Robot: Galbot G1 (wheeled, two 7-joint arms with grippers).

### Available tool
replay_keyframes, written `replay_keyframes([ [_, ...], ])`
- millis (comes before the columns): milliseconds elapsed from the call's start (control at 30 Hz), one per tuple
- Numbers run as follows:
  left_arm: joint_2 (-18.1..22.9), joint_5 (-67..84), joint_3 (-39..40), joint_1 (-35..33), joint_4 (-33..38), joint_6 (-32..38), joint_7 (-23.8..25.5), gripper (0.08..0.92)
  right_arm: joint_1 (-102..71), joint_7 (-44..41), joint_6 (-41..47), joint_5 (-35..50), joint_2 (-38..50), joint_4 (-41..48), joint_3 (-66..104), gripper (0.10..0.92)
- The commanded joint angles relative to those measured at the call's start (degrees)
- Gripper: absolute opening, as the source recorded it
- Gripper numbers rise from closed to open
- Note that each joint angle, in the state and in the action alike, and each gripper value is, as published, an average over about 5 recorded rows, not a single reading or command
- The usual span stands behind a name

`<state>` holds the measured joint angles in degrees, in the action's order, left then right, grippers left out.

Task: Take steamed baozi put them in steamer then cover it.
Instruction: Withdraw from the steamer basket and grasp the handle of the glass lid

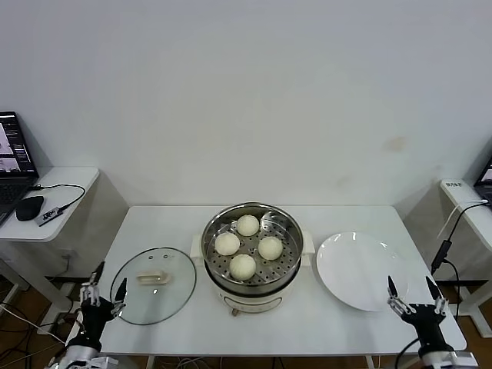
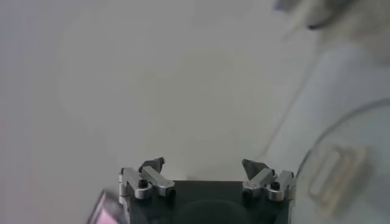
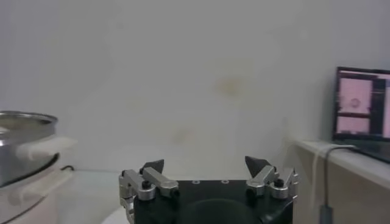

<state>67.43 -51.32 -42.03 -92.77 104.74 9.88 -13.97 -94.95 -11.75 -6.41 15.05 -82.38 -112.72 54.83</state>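
Next, I move my left gripper to the middle of the cream handle [image 1: 153, 277] [image 2: 325, 173] on the glass cover and close it there.
The steel steamer [image 1: 288, 233] stands at the table's middle on its cream base, and several off-white baozi [image 1: 247, 224] lie on its perforated tray. The glass cover [image 1: 175, 286] with its cream handle [image 1: 151, 277] lies flat on the table left of the steamer; part of it shows in the left wrist view [image 2: 341, 173]. My left gripper [image 1: 103, 293] is open and empty at the table's front left corner, beside the cover. My right gripper [image 1: 411, 293] is open and empty at the front right, by the white plate. The steamer's rim shows in the right wrist view [image 3: 24, 125].
A flat white plate [image 1: 359, 270] lies right of the steamer. A side table [image 1: 69, 181] with a laptop [image 1: 11, 161] and a mouse [image 1: 29, 207] stands at the left. Another side table [image 1: 461, 192] with cables stands at the right, its laptop in the right wrist view [image 3: 362, 109].
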Motion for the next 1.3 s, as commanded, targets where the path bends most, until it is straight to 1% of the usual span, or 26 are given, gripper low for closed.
replay_keyframes([
  [33,-2.1,-20.9,2.9,3.0,-5.5,2.1,3.0,0.823,-2.9,-0.6,0.2,-1.8,-4.2,-2.5,3.3,0.823],
  [167,-1.8,-20.7,4.0,3.4,-5.9,2.1,3.9,0.823,-3.1,-0.5,0.0,-2.6,-5.0,-2.6,2.7,0.823],
  [300,-1.4,-20.2,4.9,4.8,-7.5,2.1,3.9,0.823,-3.2,-0.3,-0.1,-2.8,-5.4,-2.6,2.3,0.823],
  [533,-1.4,-19.0,6.0,9.7,-11.9,2.1,4.0,0.823,-3.8,-0.1,0.1,-3.2,-5.7,-3.5,2.4,0.823],
  [1000,-1.1,-19.0,9.0,18.9,-18.0,1.7,4.7,0.823,-4.2,-0.2,-0.1,-3.5,-6.2,-3.7,3.7,0.823],
  [1300,-0.8,-19.2,10.6,23.5,-23.0,1.4,5.0,0.823,-4.1,-0.2,-0.1,-3.7,-6.5,-3.3,3.7,0.823],
])
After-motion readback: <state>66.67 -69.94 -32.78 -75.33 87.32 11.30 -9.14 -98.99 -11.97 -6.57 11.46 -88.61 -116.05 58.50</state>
